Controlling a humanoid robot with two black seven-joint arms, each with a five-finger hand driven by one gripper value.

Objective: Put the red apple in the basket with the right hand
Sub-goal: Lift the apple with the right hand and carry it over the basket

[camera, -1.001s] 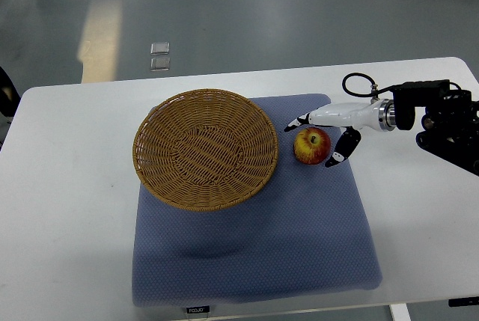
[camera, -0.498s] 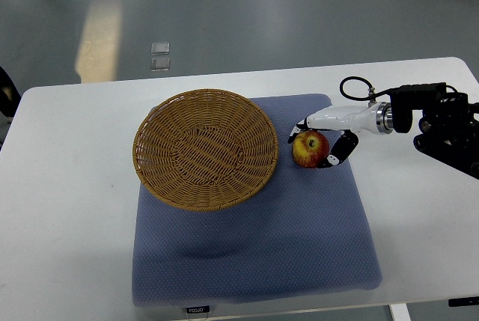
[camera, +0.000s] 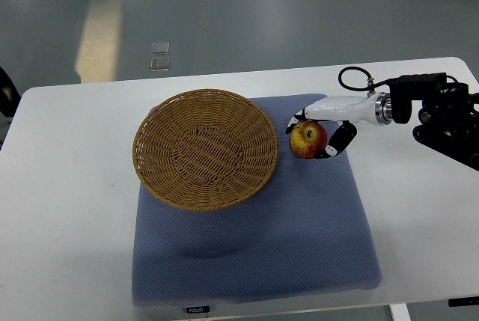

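The robot's right gripper should release the red apple near the middle of the wicker basket's bottom [camera: 216, 143].
A red and yellow apple [camera: 307, 140] is on the blue mat, just right of the wicker basket [camera: 205, 147]. My right hand [camera: 317, 131] comes in from the right edge and is closed around the apple, fingers over its top and far side, thumb at its right. The apple looks slightly raised off the mat [camera: 299, 216], but I cannot tell for sure. The basket is empty. The left arm is not in view.
The basket sits on the left part of the blue mat, which lies on a white table [camera: 67, 224]. The right arm's black forearm [camera: 445, 115] reaches across the table's right side. Grey floor lies beyond the table's far edge.
The right hand has closed around the apple and shifted slightly left and up in the picture, carrying the apple with it toward the basket.
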